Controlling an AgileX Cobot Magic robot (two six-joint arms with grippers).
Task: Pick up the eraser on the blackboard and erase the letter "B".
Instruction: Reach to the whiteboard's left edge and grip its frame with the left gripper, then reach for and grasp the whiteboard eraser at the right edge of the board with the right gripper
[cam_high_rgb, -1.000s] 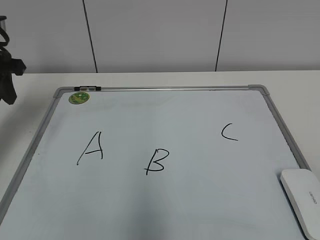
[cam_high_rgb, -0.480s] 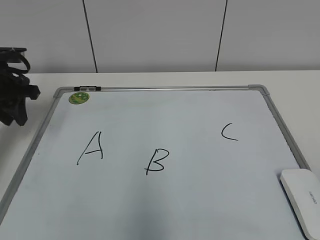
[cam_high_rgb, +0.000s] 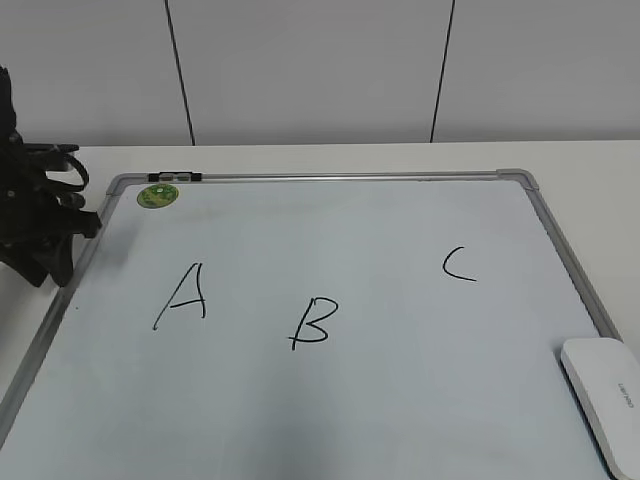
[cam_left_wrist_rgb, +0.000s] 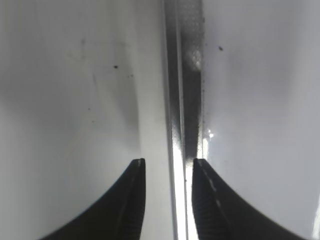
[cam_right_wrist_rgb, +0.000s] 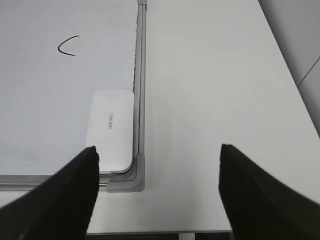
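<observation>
The white eraser is next for my right gripper, which should go to it and close across its long sides, beside the printed word on its far half (cam_high_rgb: 613, 386) (cam_right_wrist_rgb: 110, 116).
The board (cam_high_rgb: 400, 340) is a white board with a grey frame, lying flat. The black letter "B" (cam_high_rgb: 311, 324) is near its middle, between "A" (cam_high_rgb: 183, 297) and "C" (cam_high_rgb: 458, 264). The white eraser (cam_high_rgb: 605, 395) lies on the board's near right corner, against the frame; it also shows in the right wrist view (cam_right_wrist_rgb: 111, 131). My left gripper (cam_high_rgb: 55, 265) is at the board's left frame (cam_left_wrist_rgb: 182, 100), its jaws (cam_left_wrist_rgb: 168, 162) slightly open and empty, straddling the frame. My right gripper (cam_right_wrist_rgb: 159, 147) is wide open and empty, over the table beside the board's corner (cam_right_wrist_rgb: 127, 182); the exterior view does not show it.
A round green sticker (cam_high_rgb: 158, 196) sits at the board's far left corner, beside a black clip (cam_high_rgb: 175, 177) on the frame. White table (cam_right_wrist_rgb: 210, 90) stretches to the right of the board, with its front edge just under the right gripper. A grey wall stands behind.
The left arm has moved right and down, from the view's left edge to the board's left frame. The eraser and the letters have not moved.
</observation>
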